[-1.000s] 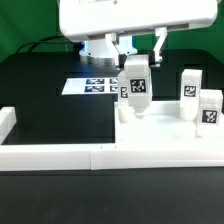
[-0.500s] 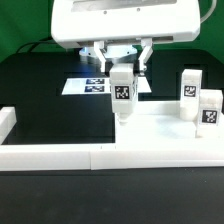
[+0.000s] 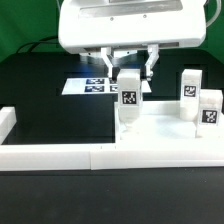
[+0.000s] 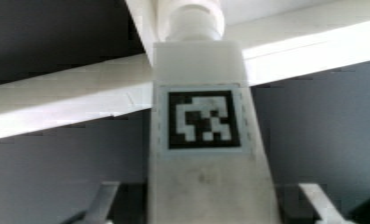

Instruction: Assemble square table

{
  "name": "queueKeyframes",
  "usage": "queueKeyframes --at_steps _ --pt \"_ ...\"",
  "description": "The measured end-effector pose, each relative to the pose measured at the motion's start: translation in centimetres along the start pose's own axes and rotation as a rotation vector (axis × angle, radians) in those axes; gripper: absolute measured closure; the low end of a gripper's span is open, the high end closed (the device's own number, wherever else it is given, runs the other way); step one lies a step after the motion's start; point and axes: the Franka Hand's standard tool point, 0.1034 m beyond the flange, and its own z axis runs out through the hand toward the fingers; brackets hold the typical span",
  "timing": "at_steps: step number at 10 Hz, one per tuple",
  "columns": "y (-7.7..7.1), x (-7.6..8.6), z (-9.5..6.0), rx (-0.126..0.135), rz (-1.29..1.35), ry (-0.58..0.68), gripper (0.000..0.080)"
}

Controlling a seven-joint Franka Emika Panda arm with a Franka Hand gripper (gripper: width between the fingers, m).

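Observation:
The robot's gripper needs to put the white tagged leg down on the tabletop's free near corner [image 3: 132, 135] [image 4: 192, 14], close to the side of the border.
The white tabletop [image 3: 170, 132] lies at the exterior view's right, its near edge against the border wall. My gripper [image 3: 128, 70] hangs over the tabletop's left end and is shut on the top of a white tagged leg [image 3: 129, 98]. That leg stands upright, its lower end down at the tabletop's left corner. In the wrist view the same leg [image 4: 203, 120] fills the middle, and the gripper [image 4: 207, 208] has a finger on either side of it. Two more tagged legs [image 3: 188, 90] [image 3: 210, 108] stand upright on the tabletop's right side.
The marker board [image 3: 95, 86] lies flat on the black table behind the held leg. A long low white border wall [image 3: 55, 155] runs along the front, with a short piece [image 3: 7, 121] at the exterior view's left. A green backdrop stands behind.
The gripper swung the held leg toward the exterior view's left, then back a little. The leg now sits lower and straighter. The two standing legs have not moved.

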Motion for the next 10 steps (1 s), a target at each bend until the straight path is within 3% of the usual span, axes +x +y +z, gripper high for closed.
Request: queueKeyframes --at_steps 3,10 --pt "0.4 -0.1 0.3 -0.006 0.000 -0.004 0.0508" --pt "-0.2 -0.9 1.8 -0.013 -0.015 0.003 0.0508"
